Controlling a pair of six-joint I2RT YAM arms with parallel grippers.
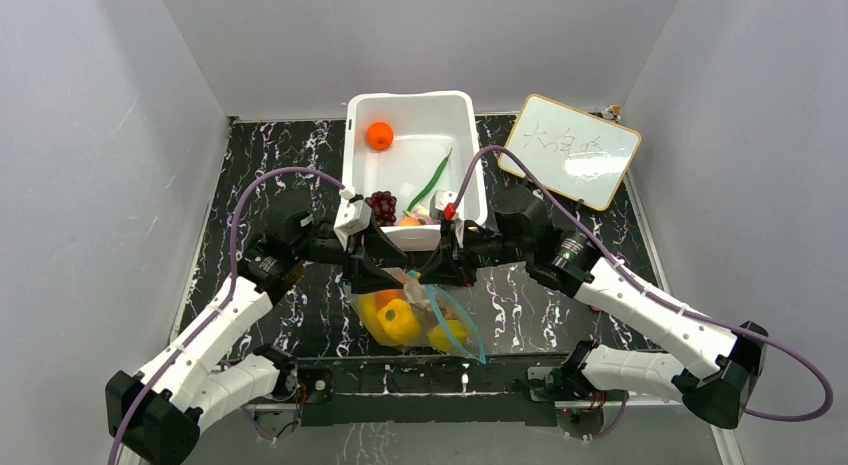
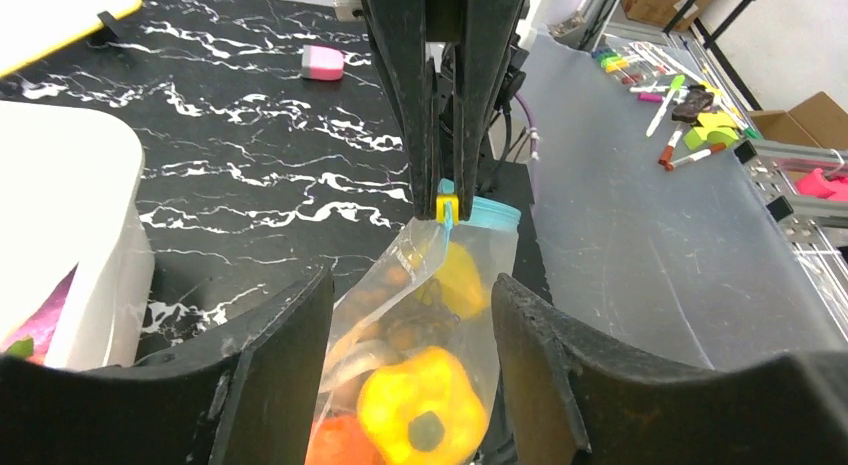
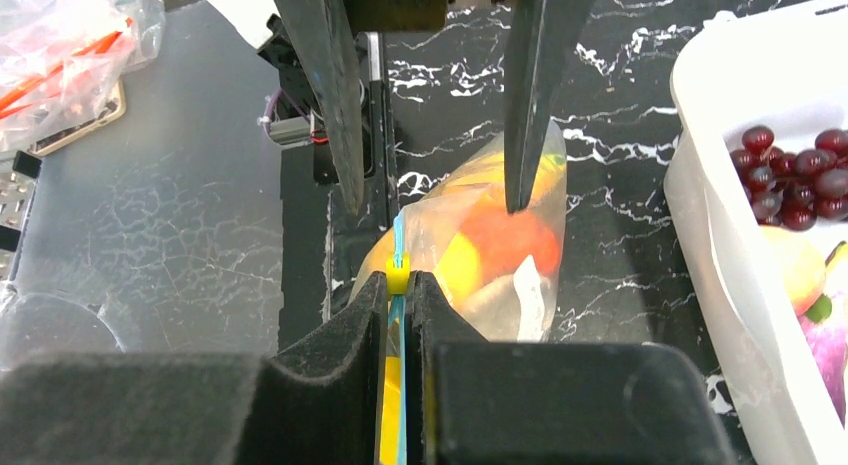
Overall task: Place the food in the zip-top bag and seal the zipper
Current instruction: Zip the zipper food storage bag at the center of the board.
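The short end of the zipper past the yellow slider is loose, so my left gripper will pinch that short end (image 2: pixel 448 231) before my right gripper pulls the slider along.
The clear zip-top bag (image 1: pixel 415 320) lies in front of the tub and holds a yellow pepper (image 2: pixel 420 405), an orange (image 3: pixel 510 240) and other food. My right gripper (image 3: pixel 399 285) is shut on the bag's teal zipper (image 3: pixel 397 247), right at its small yellow slider (image 3: pixel 398 277); it also shows in the top view (image 1: pixel 432 275). My left gripper (image 2: pixel 410 345) is open, its fingers (image 2: pixel 270 375) standing either side of the bag without pinching it. An orange (image 1: pixel 379 135), a green pod (image 1: pixel 432 180) and dark red grapes (image 1: pixel 381 207) lie in the tub.
The white tub (image 1: pixel 460 110) stands just behind both grippers. A small whiteboard (image 1: pixel 570 150) lies at the back right. A pink eraser (image 2: pixel 322 62) lies on the black marbled table. The table's near edge and the arm bases are close below the bag.
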